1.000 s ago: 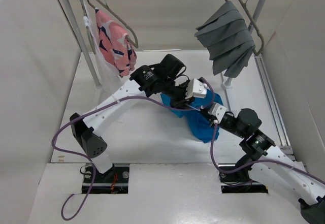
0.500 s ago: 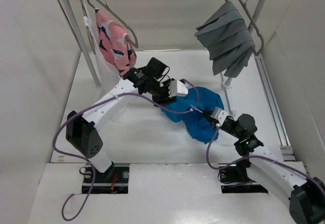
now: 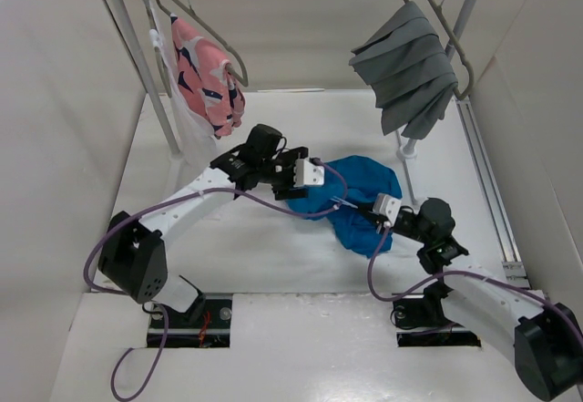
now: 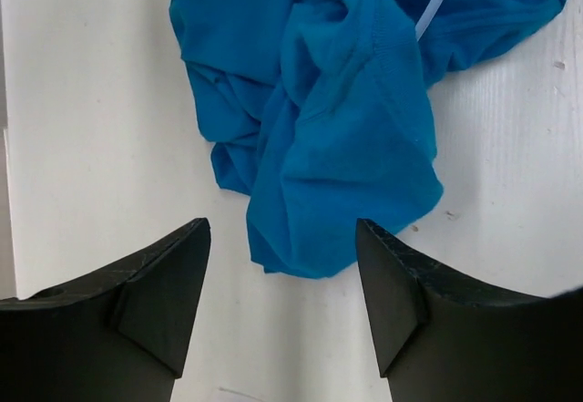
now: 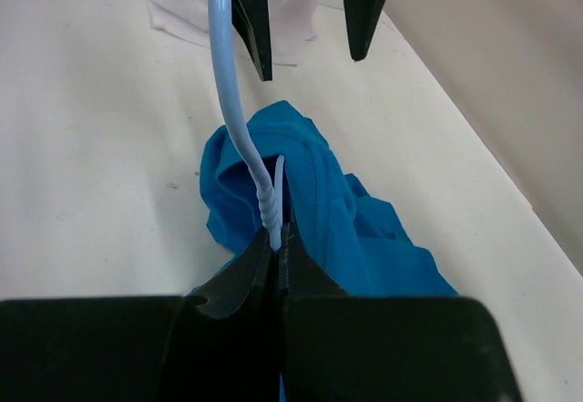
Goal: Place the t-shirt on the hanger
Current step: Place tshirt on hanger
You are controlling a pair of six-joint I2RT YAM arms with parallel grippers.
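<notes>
The t-shirt's loose end has my left gripper open beside it, away from the hanger, so that gripper should pinch the cloth (image 4: pixel 398 65) around the hanger before my right gripper opens.
The bright blue t-shirt (image 3: pixel 360 192) lies crumpled on the white table and fills the upper half of the left wrist view (image 4: pixel 337 119). The thin light-blue hanger (image 5: pixel 230 92) runs through the cloth. Its twisted neck sticks out toward my right gripper (image 5: pixel 279 238), which is shut on it. A bit of its wire shows in the left wrist view (image 4: pixel 435 12) and in the top view (image 3: pixel 348 203). My right gripper (image 3: pixel 372 207) is at the shirt's near right edge. My left gripper (image 3: pixel 321 180) is open and empty, just left of the shirt (image 4: pixel 282 265).
A clothes rack stands at the back. A pink garment with navy marks (image 3: pixel 208 74) hangs on a grey-brown hanger at its left, and a pleated grey garment (image 3: pixel 408 67) hangs at its right. A rack post (image 3: pixel 405 147) stands just behind the shirt. A rail (image 3: pixel 487 183) runs along the right.
My left gripper has drawn back to the left, off the top of the t-shirt, and is now open beside it. My right arm shifted slightly, still holding the hanger.
</notes>
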